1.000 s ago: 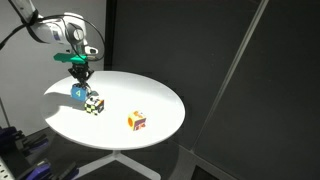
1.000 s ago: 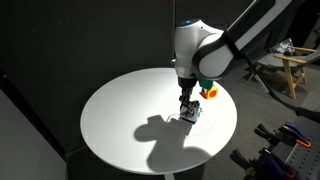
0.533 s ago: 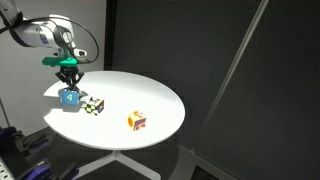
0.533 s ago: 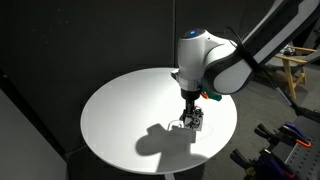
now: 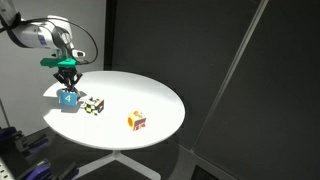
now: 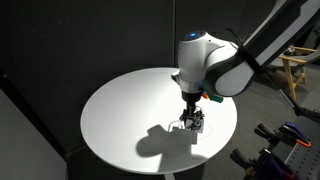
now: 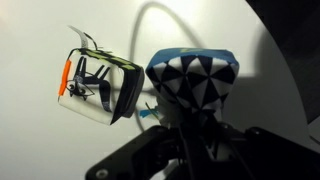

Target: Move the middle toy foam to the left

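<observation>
Next, my gripper lets go of the blue toy block on the white table (image 5: pixel 56 100) near the table's rim, farther from the checkered cube.
The middle toy foam (image 5: pixel 69 99) is a small cube with a blue side and a top with black and white triangles. It sits near the edge of the round white table (image 5: pixel 150 95), close to the checkered cube (image 5: pixel 93 104). My gripper (image 5: pixel 69 91) comes straight down on it with the fingers closed on its sides. In the wrist view the cube (image 7: pixel 195 85) fills the space between the dark fingers of the gripper (image 7: pixel 190 128). In an exterior view the gripper (image 6: pixel 193 117) and the cube (image 6: pixel 196 122) sit over their shadow.
The orange-yellow-red cube (image 5: pixel 136 121) lies further along the table. In the wrist view a second cube with black marks (image 7: pixel 100 85) lies beside the held one. The table rim (image 5: pixel 60 120) is close to the gripper. Dark curtains surround the table.
Over the last second my gripper moved with the blue-and-white cube away from the checkered cube towards the table's edge. In the last half second my gripper has moved only a little.
</observation>
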### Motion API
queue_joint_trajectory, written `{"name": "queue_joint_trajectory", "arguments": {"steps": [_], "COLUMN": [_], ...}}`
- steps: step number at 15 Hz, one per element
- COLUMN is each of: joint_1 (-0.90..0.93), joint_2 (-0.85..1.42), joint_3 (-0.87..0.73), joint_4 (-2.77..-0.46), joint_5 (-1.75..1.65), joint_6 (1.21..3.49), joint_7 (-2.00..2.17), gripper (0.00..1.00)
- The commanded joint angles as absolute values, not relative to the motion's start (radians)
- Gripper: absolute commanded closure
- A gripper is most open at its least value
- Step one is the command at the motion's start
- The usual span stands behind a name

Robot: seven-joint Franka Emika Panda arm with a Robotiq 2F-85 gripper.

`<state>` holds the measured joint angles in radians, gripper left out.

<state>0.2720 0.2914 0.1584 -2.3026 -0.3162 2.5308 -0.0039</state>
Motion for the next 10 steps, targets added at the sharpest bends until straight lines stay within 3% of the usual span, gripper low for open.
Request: {"name": "queue_joint_trajectory", "arguments": {"steps": [1,6,7,10], "joint_1": [0.27,0.27,0.27,0.27], "joint_2": [0.291,0.291,0.291,0.279], "joint_3": [0.161,0.161,0.161,0.168], "joint_4": [-2.302,-2.302,-2.302,-2.3], "joint_5": [-0.316,-0.316,-0.316,-0.331], "joint_6": [2.529,2.529,2.529,2.555], "joint_7": [-0.004,-0.004,-0.004,-0.036], "gripper": [0.85,0.85,0.96,0.96]}}
